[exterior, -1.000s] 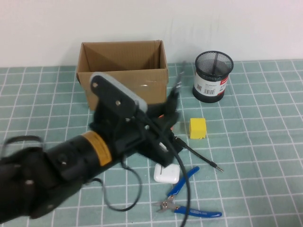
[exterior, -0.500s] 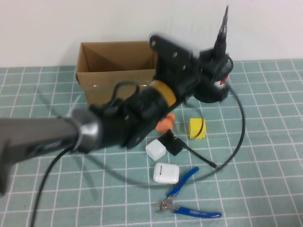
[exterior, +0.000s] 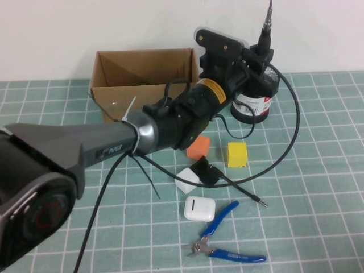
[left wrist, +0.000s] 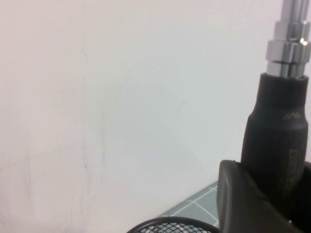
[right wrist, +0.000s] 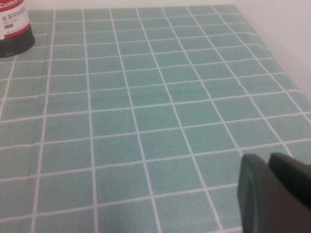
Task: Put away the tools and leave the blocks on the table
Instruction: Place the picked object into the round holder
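Observation:
Next, I release the thick black-handled screwdriver with my left gripper inside the black mesh cup [exterior: 259,86] beside the cardboard box.
My left gripper [exterior: 259,56] is shut on the thick black-handled screwdriver [exterior: 265,29], holding it upright, metal shaft up, right above the black mesh cup [exterior: 266,98]. The left wrist view shows the handle [left wrist: 281,131] between the fingers [left wrist: 242,199], with the cup's rim [left wrist: 170,224] just below. On the table [exterior: 318,170] lie the thin screwdriver [exterior: 240,189], the blue-handled pliers [exterior: 225,239], and the orange [exterior: 198,148], yellow [exterior: 237,154] and white [exterior: 186,180] blocks. My right gripper [right wrist: 274,177] is shut and empty, low over bare mat; the high view does not show it.
An open cardboard box [exterior: 142,85] stands at the back left of the cup. A white earbud case [exterior: 199,208] lies near the pliers. A black angular piece [exterior: 206,170] rests beside the white block. My left arm's cable [exterior: 296,131] loops over the mat.
My left arm has swung down from over the blocks to the back right, carrying the thick screwdriver above the mesh cup. The orange and white blocks have come into view.

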`<move>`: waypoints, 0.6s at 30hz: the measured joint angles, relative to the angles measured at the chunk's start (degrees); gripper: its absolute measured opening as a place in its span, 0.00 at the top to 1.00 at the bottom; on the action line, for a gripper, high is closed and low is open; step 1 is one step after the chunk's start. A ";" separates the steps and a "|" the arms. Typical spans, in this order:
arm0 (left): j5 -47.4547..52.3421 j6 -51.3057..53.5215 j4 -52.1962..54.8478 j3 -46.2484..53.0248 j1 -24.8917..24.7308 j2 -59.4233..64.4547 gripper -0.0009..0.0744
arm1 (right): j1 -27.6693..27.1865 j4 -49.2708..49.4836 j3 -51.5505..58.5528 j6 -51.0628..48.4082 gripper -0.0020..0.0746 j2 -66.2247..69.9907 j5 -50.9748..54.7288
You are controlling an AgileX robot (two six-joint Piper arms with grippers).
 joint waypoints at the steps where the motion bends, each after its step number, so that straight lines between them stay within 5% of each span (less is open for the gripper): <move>1: 0.12 0.00 0.00 -0.51 0.00 0.49 0.76 | 0.00 0.00 0.00 0.00 0.98 0.00 0.00; 18: 0.53 0.64 -3.57 -2.92 1.19 4.74 0.76 | 0.00 0.00 0.00 0.00 0.98 0.00 0.00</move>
